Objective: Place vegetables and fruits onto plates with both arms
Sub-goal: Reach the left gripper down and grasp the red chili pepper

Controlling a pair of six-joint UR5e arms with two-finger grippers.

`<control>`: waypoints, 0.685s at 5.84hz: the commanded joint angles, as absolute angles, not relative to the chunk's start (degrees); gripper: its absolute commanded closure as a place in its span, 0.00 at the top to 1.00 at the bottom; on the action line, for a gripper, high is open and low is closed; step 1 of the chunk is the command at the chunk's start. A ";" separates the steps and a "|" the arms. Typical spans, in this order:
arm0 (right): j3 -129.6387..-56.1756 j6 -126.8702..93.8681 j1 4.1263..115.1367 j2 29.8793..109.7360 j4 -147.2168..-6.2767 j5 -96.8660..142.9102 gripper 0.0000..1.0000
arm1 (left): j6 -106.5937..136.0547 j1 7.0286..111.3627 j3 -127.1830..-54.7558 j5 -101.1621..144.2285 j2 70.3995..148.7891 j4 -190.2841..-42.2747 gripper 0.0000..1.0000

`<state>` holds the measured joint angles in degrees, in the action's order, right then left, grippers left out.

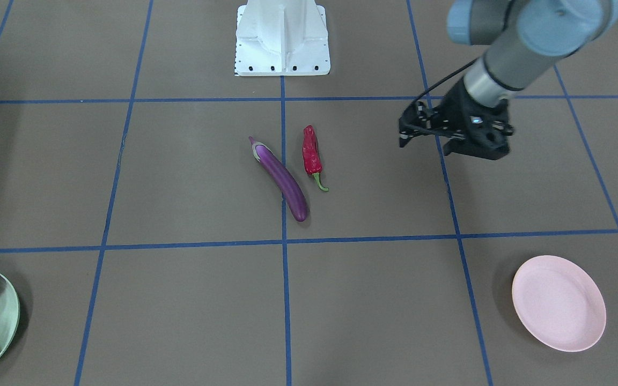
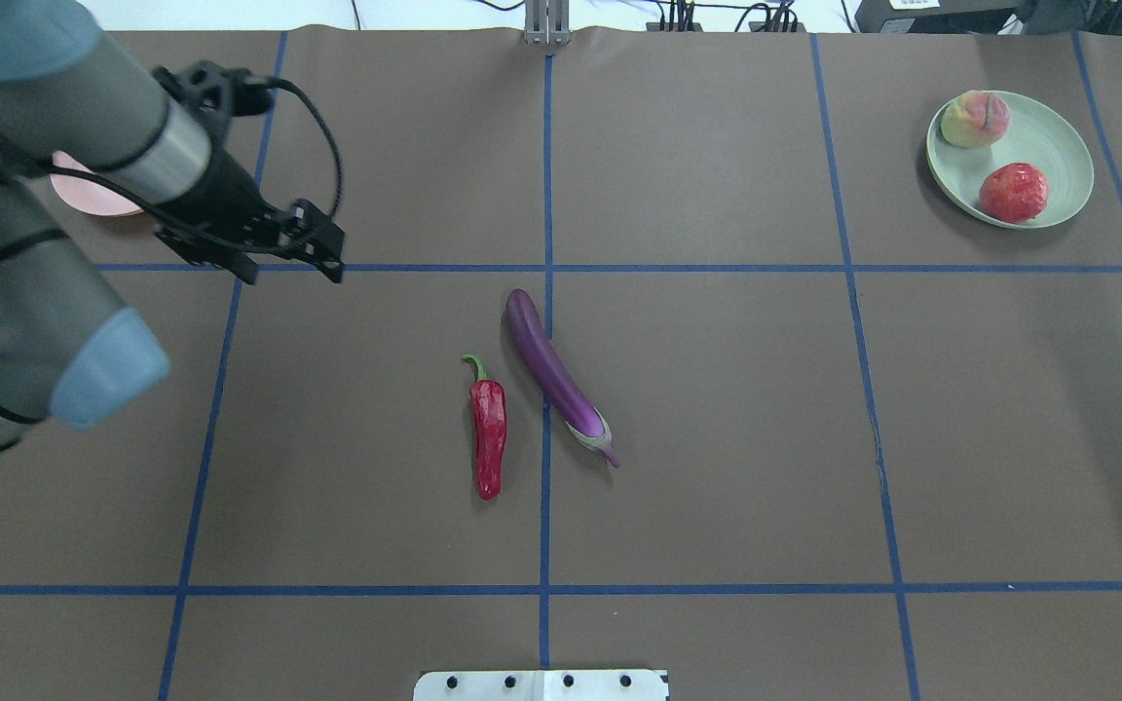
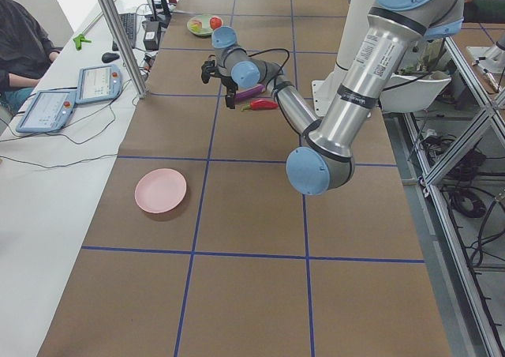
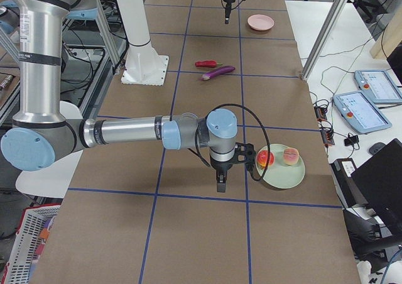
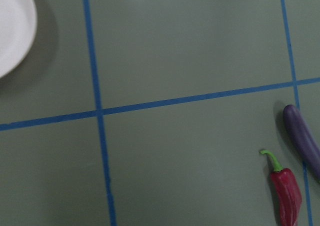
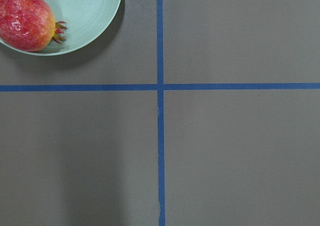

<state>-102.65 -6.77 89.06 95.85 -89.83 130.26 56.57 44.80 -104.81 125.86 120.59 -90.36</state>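
Next, my left gripper goes next to the middle of the red chili pepper's body [image 1: 313, 151] [image 5: 288, 199], beside the purple eggplant, and closes there.
The purple eggplant [image 2: 556, 375] and the red chili pepper [image 2: 490, 438] lie side by side at the table's middle, also in the left wrist view, where the chili [image 5: 287, 193] shows. The pomegranate [image 2: 1013, 192] and the peach [image 2: 975, 118] sit on the mint plate [image 2: 1058, 146] at the far right. The pink plate [image 1: 558, 303] is empty at the far left. My left gripper [image 2: 332, 255] hovers open and empty between the pink plate and the vegetables. My right gripper [image 4: 220, 183] shows only in the exterior right view, beside the mint plate; it is empty, but I cannot tell whether it is open or closed.
The white robot base [image 1: 282, 37] stands at the table's near edge. Blue tape lines [image 2: 546, 268] divide the brown table into squares. Operator tablets [image 3: 47, 108] lie on a side bench beyond the far edge.
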 commanded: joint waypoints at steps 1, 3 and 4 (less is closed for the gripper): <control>-102.66 -6.85 89.03 95.98 -89.82 130.34 0.99 | 65.10 32.13 -95.06 113.70 129.25 -90.44 1.00; -103.35 -6.86 89.03 96.50 -89.82 130.60 0.99 | 65.21 31.29 -93.34 113.82 130.95 -90.79 1.00; -103.62 -6.86 89.03 96.59 -89.82 130.61 0.99 | 65.30 30.59 -93.34 113.82 131.22 -90.53 1.00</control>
<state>-103.28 -6.85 89.03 96.41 -89.81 130.56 65.15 31.24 -93.57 113.90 130.71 -90.67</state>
